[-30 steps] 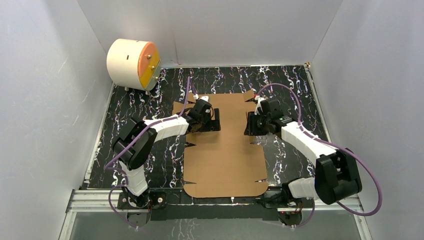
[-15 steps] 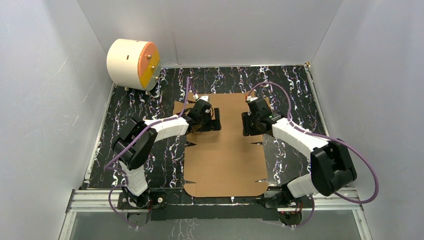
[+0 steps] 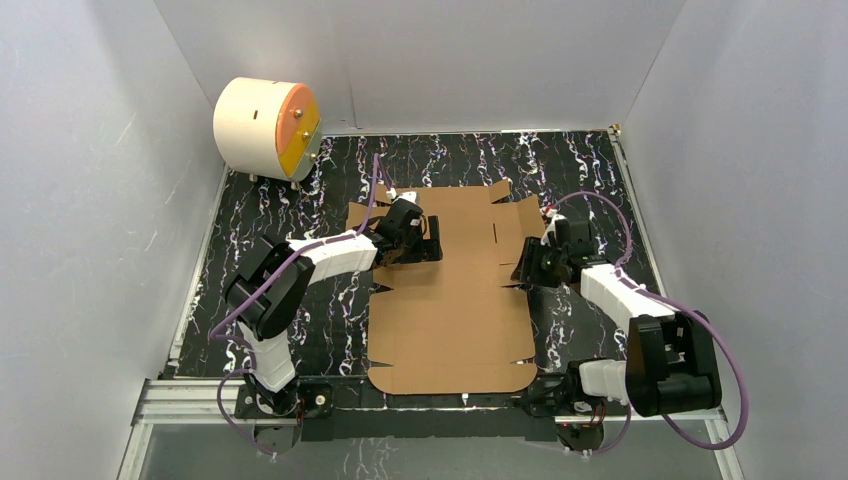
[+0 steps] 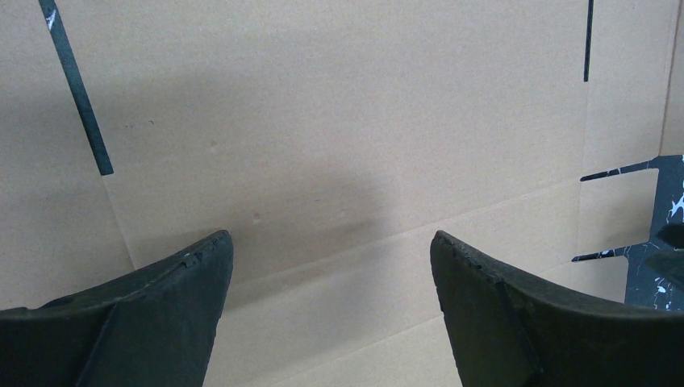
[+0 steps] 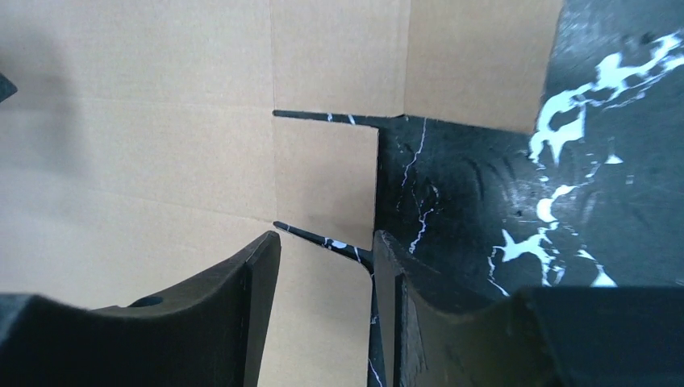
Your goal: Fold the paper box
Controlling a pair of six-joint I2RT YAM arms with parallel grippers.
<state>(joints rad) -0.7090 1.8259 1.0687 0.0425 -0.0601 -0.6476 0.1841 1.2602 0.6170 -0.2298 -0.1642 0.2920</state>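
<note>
Next, my left gripper grips the small corner tab [image 3: 382, 194] of the paper box's far flap, at the end closest to the cream cylinder.
The paper box [image 3: 450, 320] is a flat brown die-cut sheet lying on the black marbled table. My left gripper [image 3: 430, 240] rests low over the sheet's upper left part, jaws wide open and empty; in the left wrist view [image 4: 331, 242] only bare cardboard [image 4: 339, 121] shows between the fingers. My right gripper [image 3: 522, 268] sits at the sheet's right edge. In the right wrist view [image 5: 323, 246] it is open a little. One finger [image 5: 210, 314] is over the cardboard [image 5: 161, 121], the other [image 5: 419, 314] over the table, and a side flap's edge lies between them.
A cream cylinder with an orange face [image 3: 265, 128] stands at the back left corner. White walls close in the table on three sides. The metal rail [image 3: 180, 395] with the arm bases runs along the near edge.
My right gripper has moved off the sheet's upper right part, rightward and nearer, to the right edge. The flaps there now show flat. The left arm has not moved.
</note>
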